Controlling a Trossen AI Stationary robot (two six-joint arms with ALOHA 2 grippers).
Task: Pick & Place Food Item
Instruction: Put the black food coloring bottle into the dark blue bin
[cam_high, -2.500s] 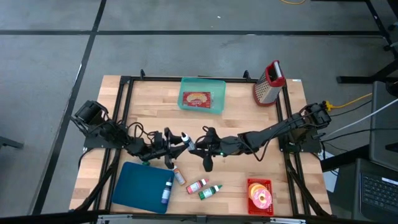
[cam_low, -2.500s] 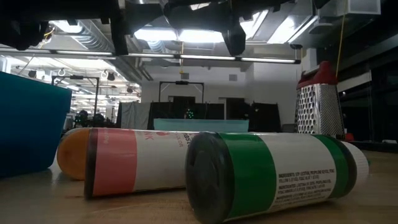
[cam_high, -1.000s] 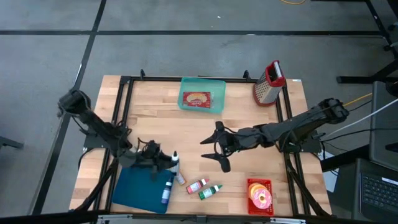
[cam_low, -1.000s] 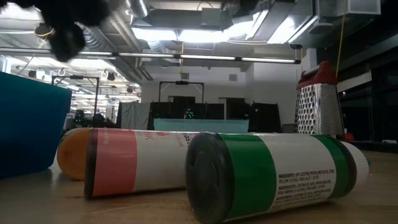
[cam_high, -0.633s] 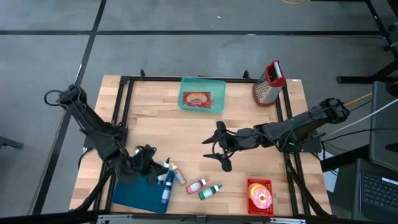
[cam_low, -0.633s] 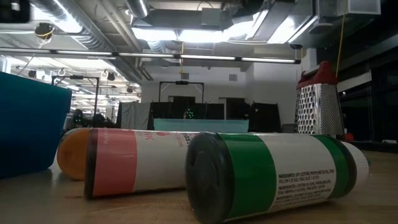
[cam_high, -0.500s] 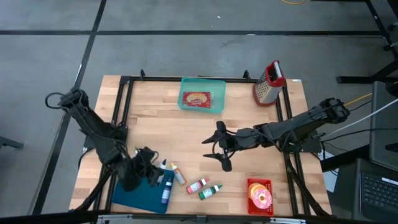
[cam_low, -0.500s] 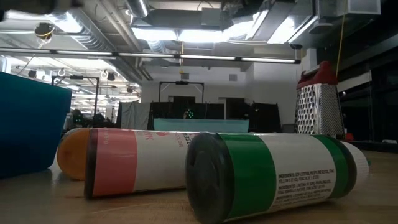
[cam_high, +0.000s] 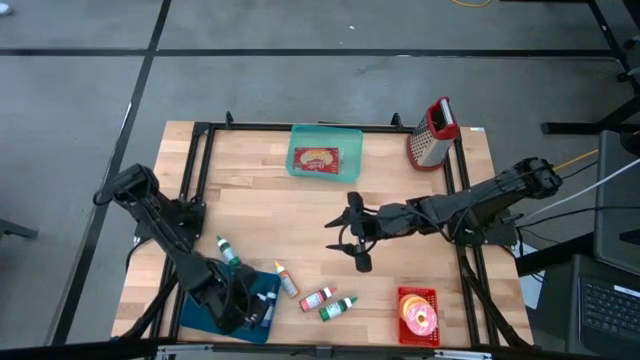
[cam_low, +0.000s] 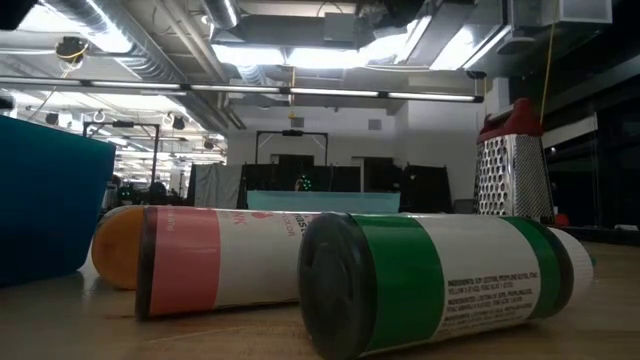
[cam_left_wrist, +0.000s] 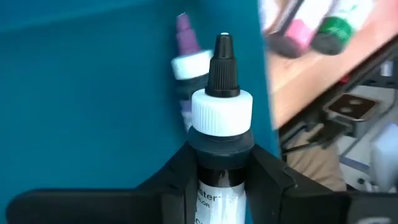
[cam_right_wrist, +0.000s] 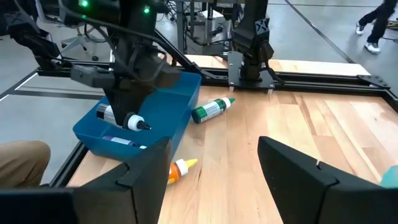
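I will use my left gripper to release the dark small bottle in the blue bin (cam_high: 259, 304) (cam_left_wrist: 154, 134), beside the purple-tipped bottle.
My left gripper (cam_high: 243, 303) hangs over the blue bin (cam_high: 205, 292) at the near left, shut on a dark small bottle (cam_left_wrist: 222, 112) with a white cap and black nozzle. A purple-tipped bottle (cam_left_wrist: 185, 62) lies inside the bin. On the table lie a green-capped bottle (cam_high: 228, 250) beside the bin's far side, an orange-tipped one (cam_high: 287, 280), a pink-banded one (cam_high: 318, 298) and a green-banded one (cam_high: 338, 308). My right gripper (cam_high: 352, 243) hovers open over the table's middle, holding nothing. My left gripper pinches the bottle's dark body (cam_left_wrist: 221, 163) just below the white cap between its two fingers. The nozzle sticks out past the fingertips. The fingers slant down from above, and the bottle (cam_right_wrist: 132, 121) hangs tilted, clear of the bin's floor.
A teal tray (cam_high: 325, 152) with a packaged food item stands at the far middle. A red-topped grater (cam_high: 432, 132) is at the far right. A red basket (cam_high: 418, 312) with a doughnut sits at the near right. Bare wood lies between the arms.
My left gripper has carried the bottle from beside the bin's right side toward the near-left, over the bin, and has tipped and rolled to point downward. It stays shut on the bottle. My right gripper has stayed almost still, open.
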